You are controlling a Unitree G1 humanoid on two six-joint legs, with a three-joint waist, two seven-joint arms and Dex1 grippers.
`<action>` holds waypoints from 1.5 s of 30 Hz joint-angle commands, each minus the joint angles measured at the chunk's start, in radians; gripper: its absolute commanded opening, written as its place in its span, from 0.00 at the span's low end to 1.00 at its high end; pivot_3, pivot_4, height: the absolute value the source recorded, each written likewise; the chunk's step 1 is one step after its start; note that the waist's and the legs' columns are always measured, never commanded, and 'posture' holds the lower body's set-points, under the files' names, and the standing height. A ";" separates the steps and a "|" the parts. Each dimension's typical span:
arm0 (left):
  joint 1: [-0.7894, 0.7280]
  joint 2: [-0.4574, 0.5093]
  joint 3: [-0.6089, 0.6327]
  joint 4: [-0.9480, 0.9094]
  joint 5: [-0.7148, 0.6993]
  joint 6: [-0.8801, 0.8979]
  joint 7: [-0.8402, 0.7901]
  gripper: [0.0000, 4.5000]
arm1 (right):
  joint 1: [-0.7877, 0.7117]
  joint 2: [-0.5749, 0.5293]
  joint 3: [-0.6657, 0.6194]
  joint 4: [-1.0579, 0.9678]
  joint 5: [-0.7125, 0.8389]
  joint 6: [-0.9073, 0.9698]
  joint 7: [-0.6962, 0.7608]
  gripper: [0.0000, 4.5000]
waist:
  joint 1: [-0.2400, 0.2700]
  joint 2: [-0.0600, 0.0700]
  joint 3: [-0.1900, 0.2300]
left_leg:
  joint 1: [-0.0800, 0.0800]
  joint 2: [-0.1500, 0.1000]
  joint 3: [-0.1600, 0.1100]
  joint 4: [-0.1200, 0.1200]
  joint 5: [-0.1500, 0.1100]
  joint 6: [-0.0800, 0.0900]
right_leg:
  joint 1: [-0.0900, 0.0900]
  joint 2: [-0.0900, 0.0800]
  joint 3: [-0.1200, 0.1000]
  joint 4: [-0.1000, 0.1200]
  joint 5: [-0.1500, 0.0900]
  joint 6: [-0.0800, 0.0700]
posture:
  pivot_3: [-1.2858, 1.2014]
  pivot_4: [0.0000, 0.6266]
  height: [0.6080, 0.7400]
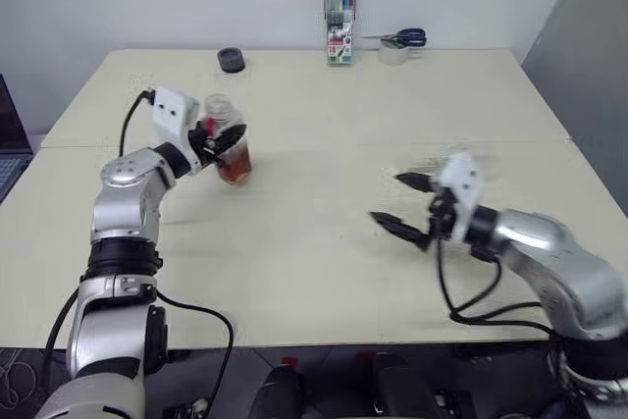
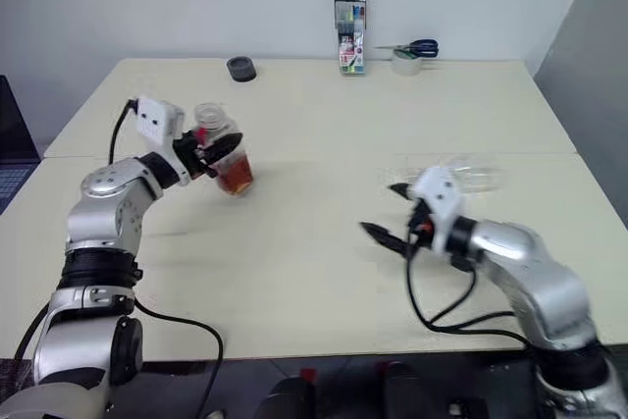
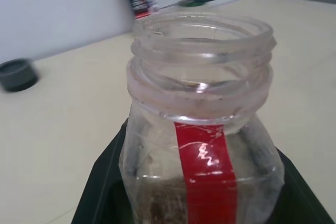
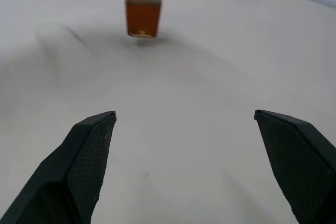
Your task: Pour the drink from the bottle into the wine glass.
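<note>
The robot's left gripper will set the bottle down on the tabletop (image 1: 197, 187) just in front of the seam, a little nearer the laptop.
My left gripper (image 1: 221, 140) is shut on the bottle (image 1: 229, 136), a small clear plastic bottle with a red label strip (image 3: 206, 166). It is held close to upright over the table's left half. The wide neck (image 3: 202, 40) is uncapped. The amber-red drink (image 4: 143, 18) fills only its lower part. My right gripper (image 1: 386, 198) is open over the table's right half, fingers (image 4: 89, 150) wide apart with nothing between them, pointing toward the bottle. A faint clear shape (image 2: 477, 176) lies just behind that gripper; I cannot tell whether it is the wine glass.
At the table's far edge stand a tall marker-pen case (image 1: 340, 20), blue-handled scissors (image 1: 404, 38) on a tape roll (image 1: 394, 54), and a dark round lid (image 1: 231, 60). A laptop edge (image 1: 8, 149) shows at far left. Bare tabletop (image 1: 314, 193) lies between the grippers.
</note>
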 commanded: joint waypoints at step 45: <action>0.213 -0.059 0.115 -0.079 -0.024 -0.091 0.216 0.99 | -0.215 0.201 0.167 0.200 -0.189 -0.080 0.014 1.00 | 0.006 -0.001 -0.001 | -0.002 0.000 -0.002 0.000 0.001 -0.002 | -0.002 -0.001 -0.002 0.000 0.000 0.000 | 0.52 0.24 1.00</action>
